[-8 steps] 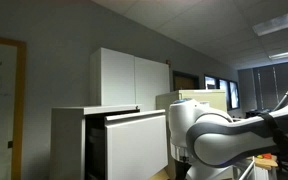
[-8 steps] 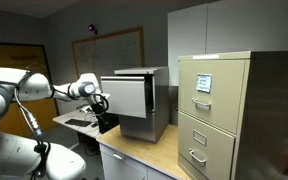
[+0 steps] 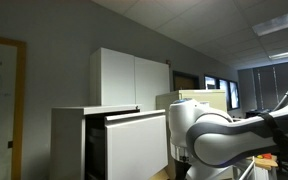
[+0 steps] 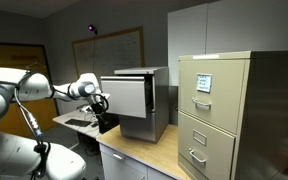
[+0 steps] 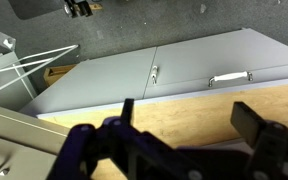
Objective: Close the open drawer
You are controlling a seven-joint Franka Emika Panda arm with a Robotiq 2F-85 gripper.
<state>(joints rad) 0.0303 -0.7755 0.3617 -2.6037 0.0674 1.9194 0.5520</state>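
Observation:
I move my gripper to the top edge of the drawer's front (image 3: 138,117) next and close it there.
The drawer (image 3: 134,145) of the low white cabinet (image 3: 69,140) stands pulled out, with a plain white front and a dark gap behind it. It also shows in an exterior view (image 4: 130,97), front facing the arm. My gripper (image 4: 102,101) hangs just in front of the drawer front, apart from it as far as I can tell. In the wrist view the gripper (image 5: 189,115) is open and empty, its two dark fingers spread over a wooden desktop (image 5: 184,115).
A beige filing cabinet (image 4: 219,115) with handled drawers stands next to the white cabinet. A taller white two-door cupboard (image 3: 132,78) stands behind. The arm's bulky body (image 3: 224,135) fills the foreground. Grey cabinet doors (image 5: 164,65) and carpet lie below the desktop.

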